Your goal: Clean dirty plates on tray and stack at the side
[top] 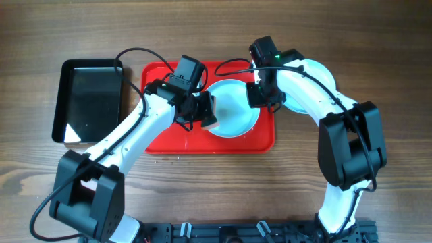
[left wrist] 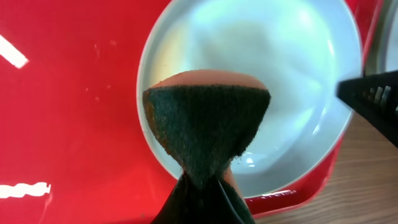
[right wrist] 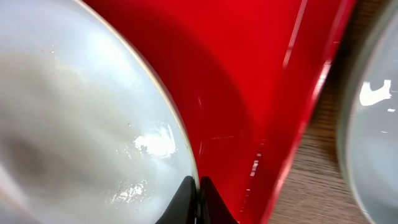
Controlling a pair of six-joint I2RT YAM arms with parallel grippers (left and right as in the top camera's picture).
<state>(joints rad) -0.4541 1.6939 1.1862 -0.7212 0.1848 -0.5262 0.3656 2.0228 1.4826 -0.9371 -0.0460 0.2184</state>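
Note:
Next, I set the plate on the other plate (top: 304, 86) beside the red tray with my right gripper.
One pale blue-white plate (top: 233, 101) lies on the right half of the red tray (top: 162, 135). My left gripper (top: 206, 115) is shut on a sponge (left wrist: 205, 124) with a dark green scouring face and holds it over the plate's (left wrist: 261, 50) left rim. My right gripper (top: 258, 98) is shut on the plate's right rim, seen closely in the right wrist view (right wrist: 198, 202) with the plate (right wrist: 74, 124) to its left. Another plate (right wrist: 373, 143) sits on the table just right of the tray, partly under my right arm. I cannot see smears clearly.
A smaller black rectangular tray (top: 91, 101) lies left of the red tray. The wooden table (top: 216, 189) stretches in front. My right gripper's dark tip (left wrist: 373, 96) shows at the right edge of the left wrist view.

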